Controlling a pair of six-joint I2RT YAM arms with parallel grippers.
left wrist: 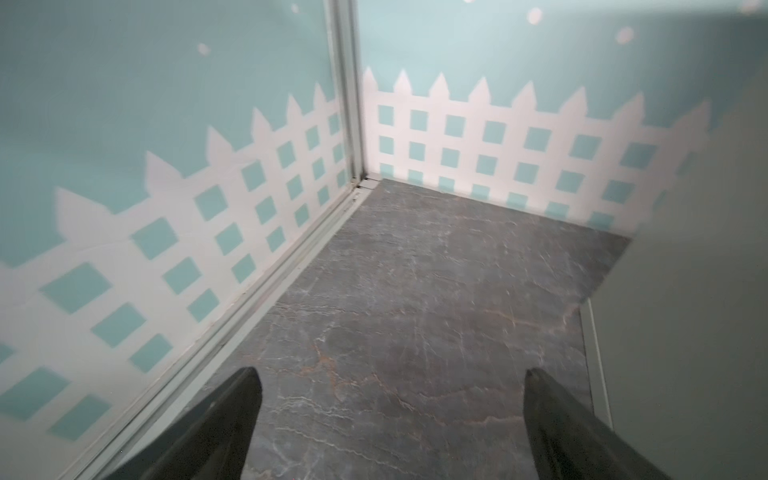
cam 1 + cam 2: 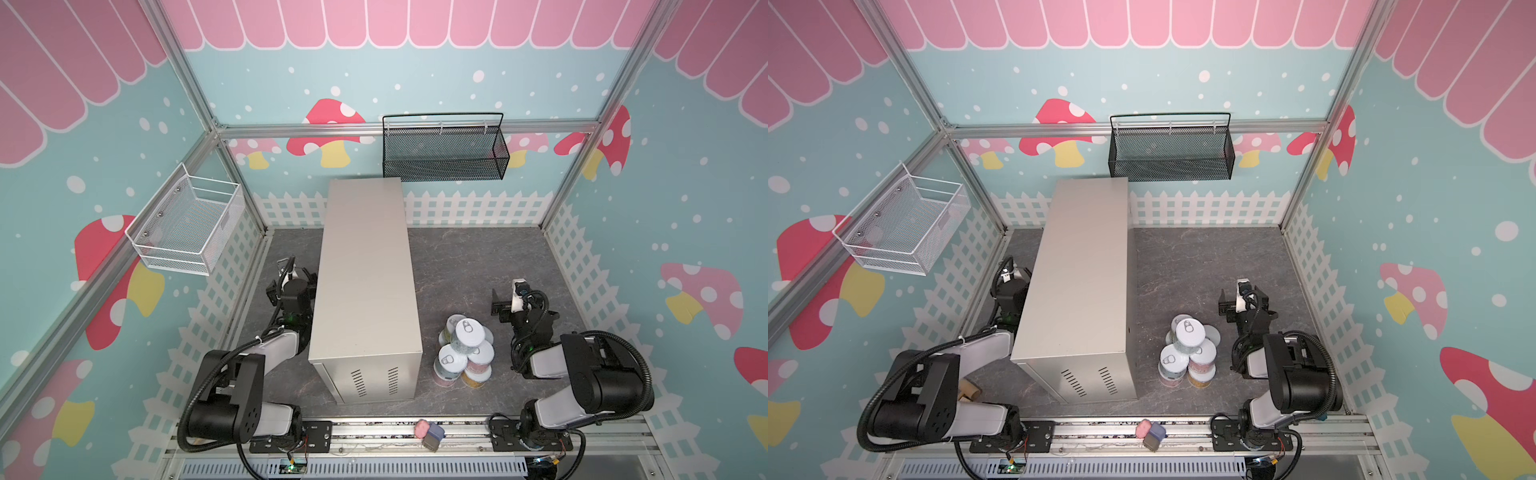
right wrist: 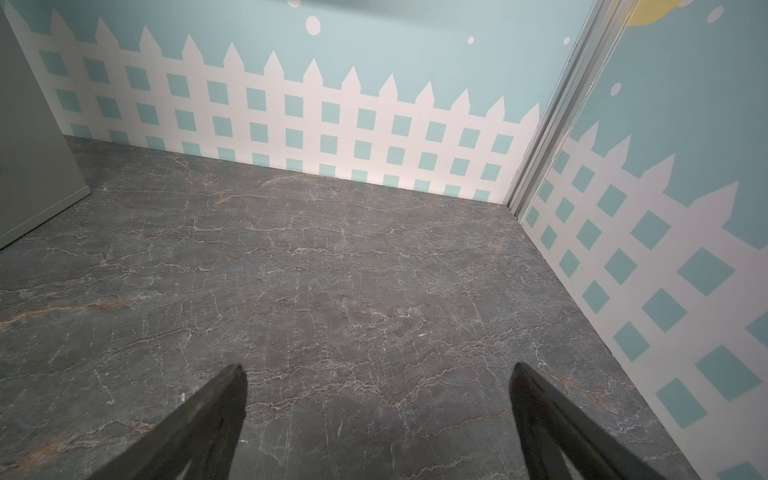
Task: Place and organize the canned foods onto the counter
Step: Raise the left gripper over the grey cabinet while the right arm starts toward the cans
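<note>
Next, I close my right gripper around the body of the topmost can [image 2: 464,345], resting on the other canned foods beside the counter's vented end.
Several canned foods [image 2: 465,353] [image 2: 1190,353] stand piled on the dark marbled floor, to the right of the counter's vented end; white pull-tab lids face up, and pink and yellow labels show low in the pile. The counter [image 2: 365,282] [image 2: 1079,282], a tall beige-grey box, has a bare top. My left gripper [image 2: 291,276] [image 1: 392,386] is open over the floor on the counter's left side, partly hidden behind it in both top views. My right gripper [image 2: 519,299] [image 3: 378,378] is open and empty just right of the pile, facing the back wall.
A white wire basket [image 2: 187,224] hangs on the left wall and a black mesh basket [image 2: 444,149] on the back wall above the counter. Small pink and blue-grey objects [image 2: 430,432] lie on the front rail. The counter's side [image 1: 685,291] is close beside my left gripper.
</note>
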